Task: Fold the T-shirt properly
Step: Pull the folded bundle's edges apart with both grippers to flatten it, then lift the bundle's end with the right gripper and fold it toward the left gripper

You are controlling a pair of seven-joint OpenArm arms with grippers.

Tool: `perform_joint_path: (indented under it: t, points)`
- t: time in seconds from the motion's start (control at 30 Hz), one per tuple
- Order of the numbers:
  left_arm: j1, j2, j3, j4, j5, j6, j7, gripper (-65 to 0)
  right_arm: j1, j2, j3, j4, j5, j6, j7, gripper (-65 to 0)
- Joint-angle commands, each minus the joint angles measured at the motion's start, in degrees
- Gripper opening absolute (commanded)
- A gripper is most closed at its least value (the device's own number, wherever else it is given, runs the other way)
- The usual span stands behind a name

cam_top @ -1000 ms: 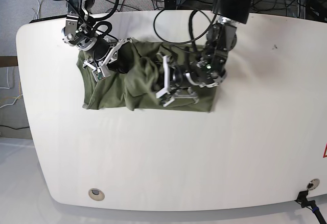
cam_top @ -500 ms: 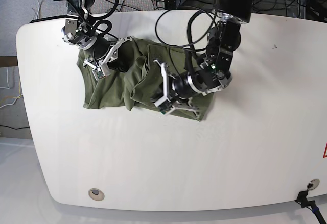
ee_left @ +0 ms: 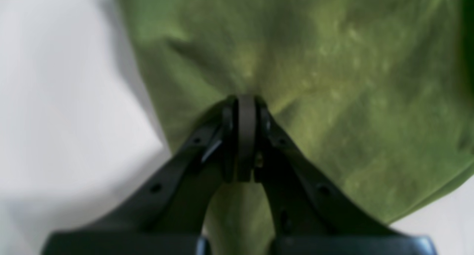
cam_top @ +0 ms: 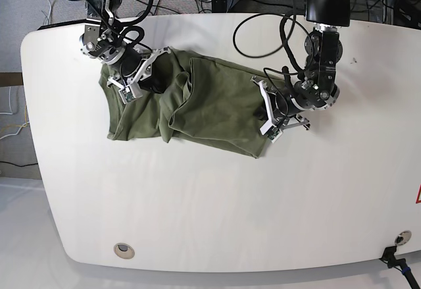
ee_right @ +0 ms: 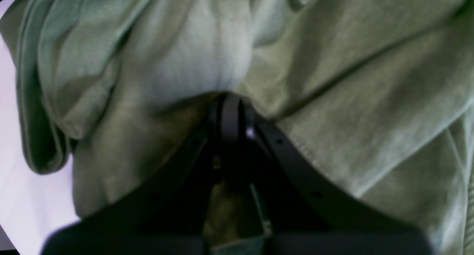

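Note:
The fingers of my right gripper pinch bunched cloth inside the T-shirt's end, so they should open and grab the cloth nearer to the T-shirt's edge (cam_top: 114,101) before folding that end over.
The olive-green T-shirt (cam_top: 210,114) lies crumpled and stretched sideways on the white table (cam_top: 217,203), toward the back. My left gripper (cam_top: 268,116) is at the shirt's right edge, low over the table. In the left wrist view it (ee_left: 246,99) is shut on a pinch of the green fabric (ee_left: 333,80). My right gripper (cam_top: 135,78) is at the shirt's upper left part. In the right wrist view it (ee_right: 231,99) is shut on bunched fabric (ee_right: 207,62) with a hem line beside it. The collar and label are not visible.
Black cables (cam_top: 263,19) loop over the table's back edge behind both arms. A round grommet hole (cam_top: 122,250) sits near the front left edge. A black connector (cam_top: 395,256) is at the front right corner.
My left gripper has moved from the shirt's middle to its right edge with no fabric in it, then shut on the edge. My right gripper has stayed in place.

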State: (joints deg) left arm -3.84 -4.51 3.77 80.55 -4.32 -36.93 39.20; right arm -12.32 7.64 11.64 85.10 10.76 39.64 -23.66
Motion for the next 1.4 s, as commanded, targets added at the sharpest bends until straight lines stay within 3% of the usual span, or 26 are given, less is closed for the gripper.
perform_joint_path:
  t: [0.0,0.23,0.3,0.4,0.53,0.63,0.77,0.93,1.27,1.37]
  points:
    - [-0.4,-0.4,0.0,-0.2,0.7,-0.1,0.8,-65.0,-1.0,0.2,-0.2,-0.4,-4.4,-0.3,-6.2,-65.0]
    - [7.4,-5.8,-3.1,0.2,0.3,0.2,0.8,-65.0,-0.7,0.5,0.1,5.8,-4.4,-0.5,-6.3,-65.0]
    - [9.7,-6.0,-6.3,1.9,0.3,0.0,0.8,-65.0,-0.7,0.4,1.1,9.9,-4.4,-3.0,-7.8,-65.0]
    - [12.3,-6.0,-9.9,5.4,0.3,-0.1,0.8,-65.0,-0.7,-0.8,5.2,17.1,-3.7,-6.9,-11.3,-46.4]
    - [13.6,-6.0,-10.3,8.2,0.5,-0.1,1.0,-65.0,-0.6,-3.2,12.0,23.0,-1.2,-7.0,-14.7,-21.0]
    - [14.0,-6.0,-10.5,8.5,0.5,-0.1,1.1,-65.0,1.3,-3.2,18.2,23.3,7.1,-6.9,-22.9,-11.6]
    - [14.1,-6.0,-10.6,8.5,0.5,-0.1,1.1,-65.0,1.6,-2.6,25.3,21.1,18.9,-6.8,-28.6,-11.4]
    - [14.1,-6.0,-10.6,8.5,0.5,-0.1,1.1,-65.0,1.4,-0.1,26.9,14.0,28.7,-6.8,-31.2,-11.4]
    - [14.1,-6.0,-10.6,8.5,0.6,-0.1,1.1,-65.0,1.6,-0.8,26.5,5.4,30.4,-6.8,-29.9,-11.6]
    - [14.1,-6.0,-10.6,8.5,0.6,-0.1,1.1,-65.0,2.3,-2.8,25.6,5.6,30.2,-6.8,-30.0,-11.6]
